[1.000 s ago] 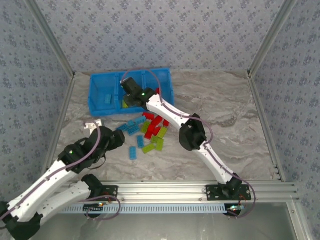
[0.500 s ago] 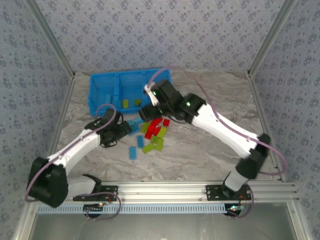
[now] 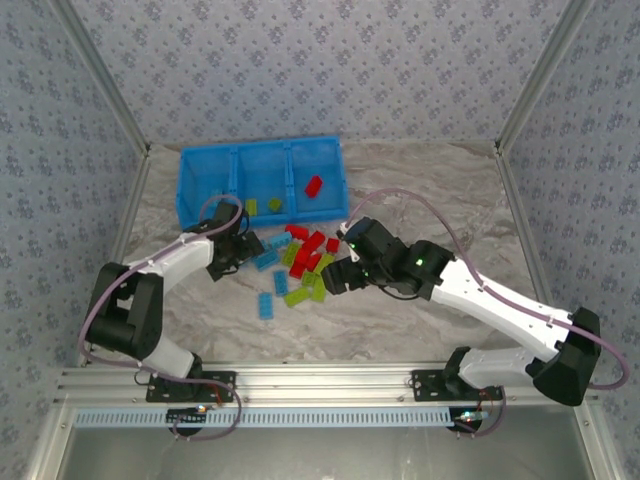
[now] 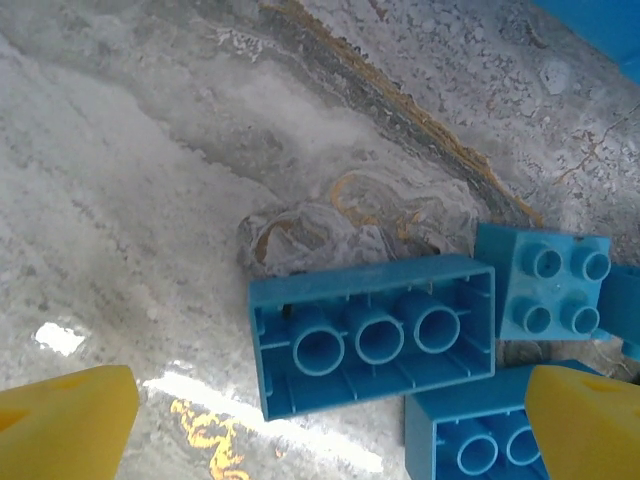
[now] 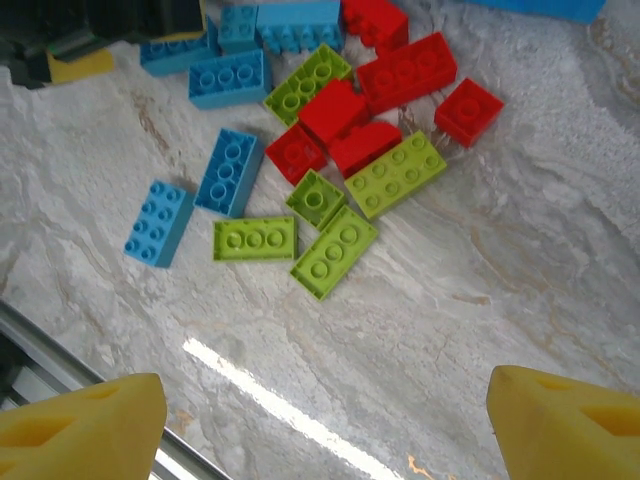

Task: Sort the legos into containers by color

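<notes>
The upside-down blue brick sits crosswise to my left gripper with its end against another blue brick, so next I move it clear and grip its long sides [image 4: 372,279].
The blue tray [image 3: 331,172] stands at the back left; its middle compartment holds two green legos [image 3: 274,204] and its right one a red lego [image 3: 314,186]. A loose pile of red, green and blue legos [image 3: 303,265] lies in front of it. My left gripper [image 3: 249,246] is open at the pile's left end. An upside-down blue brick [image 4: 372,333] lies just ahead of its yellow fingertips [image 4: 65,415]. My right gripper [image 3: 336,273] hangs open and empty over bare table [image 5: 420,330], near and right of a green brick [image 5: 334,251].
Another blue brick [image 4: 542,290] lies studs up right beside the upside-down one. Two blue bricks [image 5: 230,171] lie apart at the pile's near left. An aluminium rail [image 3: 320,380] runs along the table's near edge. Patterned walls close the back and sides.
My right gripper has opened and drawn back from the tray to the near right of the pile. My left arm has reached forward to the blue bricks.
</notes>
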Robot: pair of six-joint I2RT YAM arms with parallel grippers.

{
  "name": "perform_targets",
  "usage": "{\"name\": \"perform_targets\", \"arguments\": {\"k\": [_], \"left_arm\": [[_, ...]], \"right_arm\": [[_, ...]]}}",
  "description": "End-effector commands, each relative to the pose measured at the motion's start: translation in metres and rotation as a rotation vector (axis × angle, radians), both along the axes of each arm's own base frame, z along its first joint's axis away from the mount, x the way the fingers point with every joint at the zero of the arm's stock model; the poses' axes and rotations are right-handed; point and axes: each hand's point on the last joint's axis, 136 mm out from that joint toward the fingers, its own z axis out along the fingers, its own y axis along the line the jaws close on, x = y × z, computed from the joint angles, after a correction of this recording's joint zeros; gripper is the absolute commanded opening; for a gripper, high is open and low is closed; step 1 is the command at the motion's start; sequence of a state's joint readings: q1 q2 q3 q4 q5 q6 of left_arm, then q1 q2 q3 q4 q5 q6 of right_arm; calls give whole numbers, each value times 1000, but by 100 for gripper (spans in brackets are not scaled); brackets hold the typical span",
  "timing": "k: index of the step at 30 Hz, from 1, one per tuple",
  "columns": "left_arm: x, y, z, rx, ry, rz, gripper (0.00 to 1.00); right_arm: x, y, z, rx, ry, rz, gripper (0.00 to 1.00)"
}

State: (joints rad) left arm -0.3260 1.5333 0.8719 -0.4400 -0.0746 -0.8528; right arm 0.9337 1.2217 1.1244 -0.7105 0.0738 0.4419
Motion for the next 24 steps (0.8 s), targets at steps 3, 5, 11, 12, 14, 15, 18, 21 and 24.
{"name": "perform_targets", "arguments": {"k": [3,5,11,12,14,15,18,21,24], "left_arm": [[12,2,-4,2,-10,-25,99],[11,2,-10,3,-2,-34,99],[5,2,-19,3,33,-54,95],[3,3,-19,7,42,-52,92],[-3,8,-20,28,63,-40,87],[-7,11,-20,39,74,-37,85],[-18,19,-22,67,94,-28,78],[-23,22,-21,70,78,-30,70],[-24,23,-21,71,72,-32,64]], "right_arm": [[8,1,11,29,-24,-38,86],[8,3,10,33,-20,-35,86],[5,5,4,27,5,-37,86],[5,5,4,30,7,-36,86],[4,7,5,36,8,-35,86],[4,8,5,38,8,-34,86],[4,10,7,45,3,-32,86],[4,13,6,47,5,-30,86],[2,15,7,47,10,-21,86]]}}
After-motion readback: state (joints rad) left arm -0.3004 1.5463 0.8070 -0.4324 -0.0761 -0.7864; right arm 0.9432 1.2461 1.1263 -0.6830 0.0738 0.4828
